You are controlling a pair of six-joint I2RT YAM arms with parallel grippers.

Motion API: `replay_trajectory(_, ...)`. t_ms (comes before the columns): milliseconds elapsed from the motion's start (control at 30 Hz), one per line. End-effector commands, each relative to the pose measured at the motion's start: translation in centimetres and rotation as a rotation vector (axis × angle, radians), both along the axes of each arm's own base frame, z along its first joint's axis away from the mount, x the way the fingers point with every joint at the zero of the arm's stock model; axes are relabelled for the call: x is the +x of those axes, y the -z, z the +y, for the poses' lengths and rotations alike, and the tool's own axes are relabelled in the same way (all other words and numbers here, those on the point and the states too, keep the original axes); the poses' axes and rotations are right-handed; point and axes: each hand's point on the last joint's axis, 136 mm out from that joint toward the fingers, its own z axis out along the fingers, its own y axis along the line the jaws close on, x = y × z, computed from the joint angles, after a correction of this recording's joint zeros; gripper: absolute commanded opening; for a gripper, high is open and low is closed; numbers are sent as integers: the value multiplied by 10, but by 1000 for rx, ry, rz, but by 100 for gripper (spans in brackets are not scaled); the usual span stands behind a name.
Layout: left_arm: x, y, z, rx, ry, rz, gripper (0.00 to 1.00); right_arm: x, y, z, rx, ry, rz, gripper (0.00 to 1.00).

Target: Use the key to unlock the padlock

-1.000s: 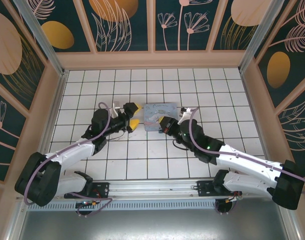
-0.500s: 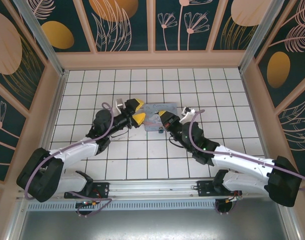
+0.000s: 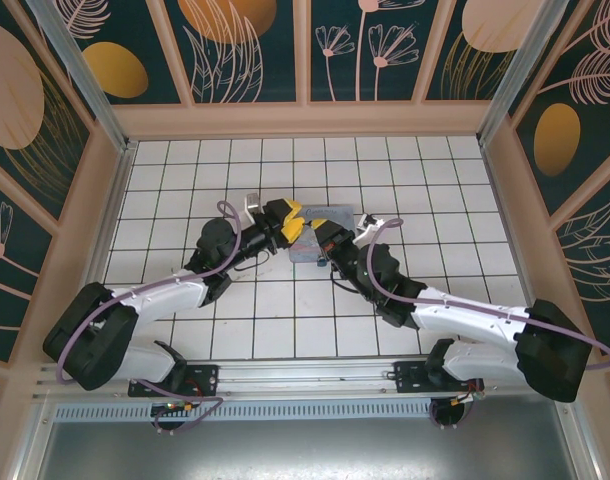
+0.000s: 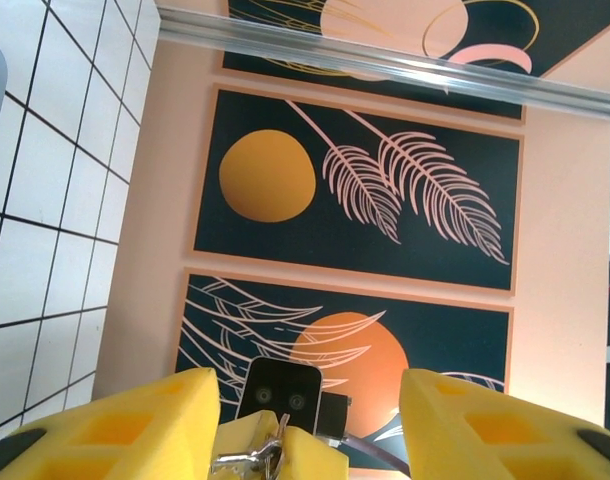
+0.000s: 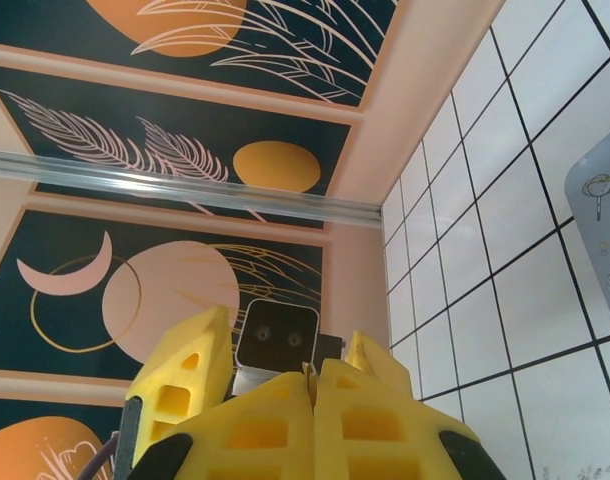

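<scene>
I should close my left gripper on the key's blade [image 4: 231,463] and straighten the key before unlocking the padlock, because the key lies crosswise in my right gripper's fingers.
My right gripper [image 5: 313,372] is shut, and a thin sliver of silvery metal shows between its yellow fingertips. In the left wrist view the same gripper [image 4: 281,458] faces me with the small silvery key [image 4: 243,462] pinched in it, blade pointing left. My left gripper [image 4: 307,385] is open, its fingers [image 4: 115,430] standing wide on either side of the right gripper's tips. From above, the left gripper [image 3: 291,218] and right gripper [image 3: 313,232] meet tip to tip over the tin box. The padlock is hidden.
A pastel blue-and-pink tin box [image 3: 337,222] lies on the white tiled floor [image 3: 285,320] under the two grippers. Patterned walls [image 3: 305,50] close in the back and both sides. The tin's corner [image 5: 597,210] appears at the right of the right wrist view.
Both arms have closed in over the tin: the left gripper moved right, the right gripper moved left and up. The right gripper's tips now sit between the left gripper's open fingers.
</scene>
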Motion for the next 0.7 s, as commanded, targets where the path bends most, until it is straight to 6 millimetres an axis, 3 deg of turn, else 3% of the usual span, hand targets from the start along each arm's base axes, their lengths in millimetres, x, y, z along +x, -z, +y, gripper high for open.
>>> replay_trajectory(0, 2, -24, -4, -55, -1, -61, 46, 4, -2, -2, 41, 18, 0, 0)
replay_trajectory(167, 0, -26, -3, -59, -1, -66, 33, 4, 11, -4, 31, 29, 33, 0)
replay_trajectory(267, -1, -25, -3, -57, -3, -66, 31, 3, 15, -6, 35, 33, 40, 0)
replay_trajectory(400, 0, -19, -4, -42, 1, -56, 43, 3, 11, -5, 44, 25, 31, 0)
replay_trajectory(667, 2, -2, -6, -14, 0, -32, 49, 4, -1, 1, 48, 9, 4, 0)
